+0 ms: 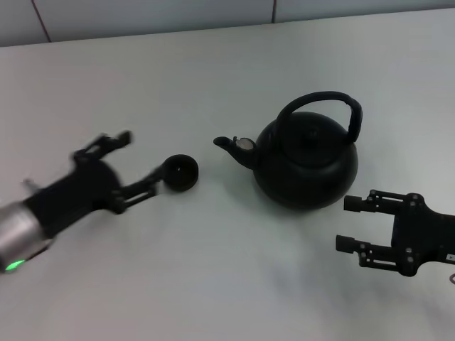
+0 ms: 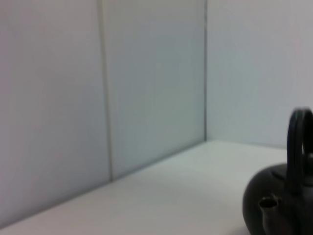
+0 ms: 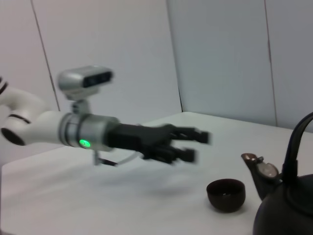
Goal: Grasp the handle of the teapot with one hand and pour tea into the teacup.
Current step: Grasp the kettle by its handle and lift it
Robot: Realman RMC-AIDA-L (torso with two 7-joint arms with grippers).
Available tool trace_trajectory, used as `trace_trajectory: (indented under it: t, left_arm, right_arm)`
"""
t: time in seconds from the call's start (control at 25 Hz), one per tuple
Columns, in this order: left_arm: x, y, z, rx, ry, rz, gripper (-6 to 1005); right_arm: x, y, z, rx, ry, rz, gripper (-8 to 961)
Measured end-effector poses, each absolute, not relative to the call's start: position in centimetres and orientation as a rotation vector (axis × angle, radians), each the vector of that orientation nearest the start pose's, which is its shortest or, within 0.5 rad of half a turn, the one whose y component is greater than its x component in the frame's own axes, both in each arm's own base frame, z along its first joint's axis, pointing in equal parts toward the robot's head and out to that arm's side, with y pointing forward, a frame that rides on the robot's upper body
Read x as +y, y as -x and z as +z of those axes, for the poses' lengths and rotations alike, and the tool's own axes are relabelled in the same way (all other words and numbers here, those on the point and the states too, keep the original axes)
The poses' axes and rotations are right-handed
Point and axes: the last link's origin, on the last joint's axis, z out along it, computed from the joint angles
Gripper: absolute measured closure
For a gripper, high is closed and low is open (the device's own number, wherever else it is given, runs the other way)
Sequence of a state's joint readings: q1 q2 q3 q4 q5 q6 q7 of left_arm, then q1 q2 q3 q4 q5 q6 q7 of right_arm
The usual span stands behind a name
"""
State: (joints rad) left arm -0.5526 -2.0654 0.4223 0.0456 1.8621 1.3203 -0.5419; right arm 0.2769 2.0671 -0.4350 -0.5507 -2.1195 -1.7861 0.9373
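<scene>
My right gripper needs to close on the teapot handle's back upright part (image 1: 355,122), on the black teapot's side that is farthest from the teapot's spout.
The black teapot (image 1: 306,167) stands upright right of centre, its spout (image 1: 226,143) pointing toward the small dark teacup (image 1: 182,172). Its arched handle (image 1: 323,99) stands up over the lid. No tea shows. My left gripper (image 1: 141,158) is open just left of the teacup, one fingertip close beside it. My right gripper (image 1: 350,224) is open and empty, low in front of the teapot's right side, apart from it. The right wrist view shows the left gripper (image 3: 193,146), the teacup (image 3: 225,194) and the teapot (image 3: 288,215). The left wrist view shows the teapot (image 2: 276,208) and its handle (image 2: 297,147).
The white table (image 1: 213,270) carries only these things. Pale wall panels (image 2: 151,83) stand along its far edge.
</scene>
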Motion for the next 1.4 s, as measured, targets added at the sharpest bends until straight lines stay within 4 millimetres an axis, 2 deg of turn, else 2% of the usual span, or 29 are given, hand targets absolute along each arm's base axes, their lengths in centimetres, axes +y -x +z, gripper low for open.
trace_trajectory:
  t: [0.08, 0.12, 0.16, 0.2, 0.36, 0.64, 0.92, 1.16, 1.28, 1.4]
  left_arm:
    - [29.6, 30.1, -4.2, -0.356, 2.395, -0.812, 132]
    - [28.1, 31.4, -1.8, -0.367, 2.411, -0.834, 132]
    - [26.8, 32.1, -0.2, -0.374, 2.423, -0.854, 132]
    - [26.8, 32.1, -0.2, -0.374, 2.423, -0.854, 132]
    - [24.0, 33.5, 3.1, -0.384, 2.433, -0.889, 132]
    - [23.6, 34.0, 4.0, -0.384, 2.466, -0.866, 131]
    - [23.4, 35.2, 3.2, -0.338, 2.538, -0.679, 131]
    - [23.5, 34.9, 3.0, -0.331, 2.545, -0.693, 131]
    - [23.6, 34.7, 2.8, -0.335, 2.548, -0.705, 131]
    - [23.6, 34.7, 2.7, -0.336, 2.546, -0.71, 131]
  right_arm:
    - [22.3, -33.5, 1.0, 0.483, 2.62, 0.801, 278]
    - [22.3, -33.5, 1.1, 0.485, 2.611, 0.806, 278]
    - [22.3, -33.5, 1.2, 0.486, 2.597, 0.818, 278]
    - [22.3, -33.5, 1.2, 0.486, 2.597, 0.818, 278]
    - [22.3, -33.4, 1.2, 0.487, 2.588, 0.831, 278]
    - [22.3, -33.3, 1.1, 0.492, 2.58, 0.839, 278]
    - [22.1, -33.4, 0.8, 0.511, 2.576, 0.847, 279]
    - [21.7, -33.5, 0.4, 0.532, 2.566, 0.865, 279]
    - [21.1, -33.6, 0.0, 0.531, 2.523, 0.903, 279]
    - [20.2, -33.7, -0.5, 0.517, 2.393, 0.974, 279]
